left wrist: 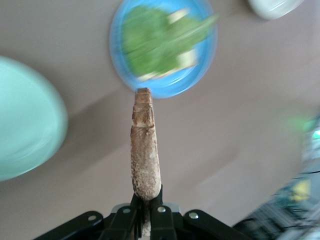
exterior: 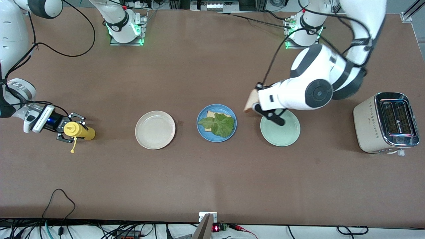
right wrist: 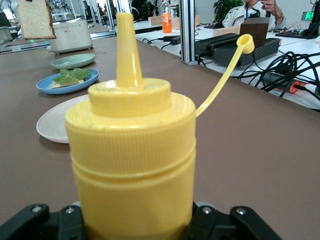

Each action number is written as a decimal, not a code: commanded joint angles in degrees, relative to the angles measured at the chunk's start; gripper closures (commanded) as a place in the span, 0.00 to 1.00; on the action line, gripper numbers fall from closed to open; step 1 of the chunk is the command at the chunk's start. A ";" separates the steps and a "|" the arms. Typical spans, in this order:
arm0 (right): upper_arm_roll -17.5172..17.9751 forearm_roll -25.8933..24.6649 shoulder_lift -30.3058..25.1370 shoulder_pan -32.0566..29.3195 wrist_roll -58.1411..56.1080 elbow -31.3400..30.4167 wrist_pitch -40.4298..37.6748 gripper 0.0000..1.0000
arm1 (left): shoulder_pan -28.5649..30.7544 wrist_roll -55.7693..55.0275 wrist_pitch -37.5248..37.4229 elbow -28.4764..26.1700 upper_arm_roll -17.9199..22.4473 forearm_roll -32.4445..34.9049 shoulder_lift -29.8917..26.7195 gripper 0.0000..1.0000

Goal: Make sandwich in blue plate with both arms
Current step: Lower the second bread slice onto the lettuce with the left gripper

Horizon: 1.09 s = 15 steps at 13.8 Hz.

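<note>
I should release the bread slice from my left gripper on top of the green lettuce leaf (exterior: 220, 121) (left wrist: 161, 46) in the blue plate.
A blue plate (exterior: 215, 139) in the middle of the table holds a toasted bread slice (exterior: 209, 114) with a green lettuce leaf (exterior: 217, 124) on top. My left gripper (exterior: 256, 105) is shut on a second bread slice (exterior: 251, 100), held on edge above the table between the blue plate and a pale green plate (exterior: 282, 134). The left wrist view shows that slice (left wrist: 144, 150) pinched in the gripper (left wrist: 146, 202), with the blue plate (left wrist: 206, 65) and lettuce (left wrist: 160, 40) below. My right gripper (exterior: 68, 129) is shut on an upright yellow squeeze bottle (exterior: 82, 131) at the right arm's end.
An empty beige plate (exterior: 155, 129) lies between the bottle and the blue plate. A beige and chrome toaster (exterior: 382, 122) stands at the left arm's end. The bottle's cap (right wrist: 245, 44) hangs open on its strap. Cables run along the table's near edge.
</note>
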 commanded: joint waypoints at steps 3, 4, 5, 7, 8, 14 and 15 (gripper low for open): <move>0.86 0.77 -0.68 -0.84 0.03 -2.58 -0.14 0.65 | 0.31 5.38 7.66 2.54 0.26 -21.59 9.59 1.00; 0.86 0.77 -0.86 -0.84 0.47 -2.94 -0.14 0.01 | 0.31 11.51 9.08 2.36 0.26 -26.58 11.52 1.00; 0.86 0.77 -1.03 -0.84 0.48 -2.94 -0.23 0.00 | 0.66 17.40 9.44 2.01 0.43 -30.81 12.85 1.00; 0.86 0.60 -1.30 -1.01 0.13 -2.94 -0.32 0.00 | 1.45 26.39 12.76 -0.09 0.61 -32.96 15.57 1.00; 0.77 0.16 -1.30 -1.53 0.04 -2.94 -0.41 0.00 | 2.24 28.77 14.26 -0.45 0.61 -34.01 16.80 1.00; 0.77 -8.00 -2.44 -5.14 0.22 -2.68 -1.11 0.00 | 3.83 36.36 16.21 -0.37 0.96 -37.54 23.31 0.92; 0.77 -10.11 -2.79 -6.01 0.39 -2.68 -1.11 0.00 | 3.31 36.36 16.21 -0.45 0.96 -37.53 24.10 0.88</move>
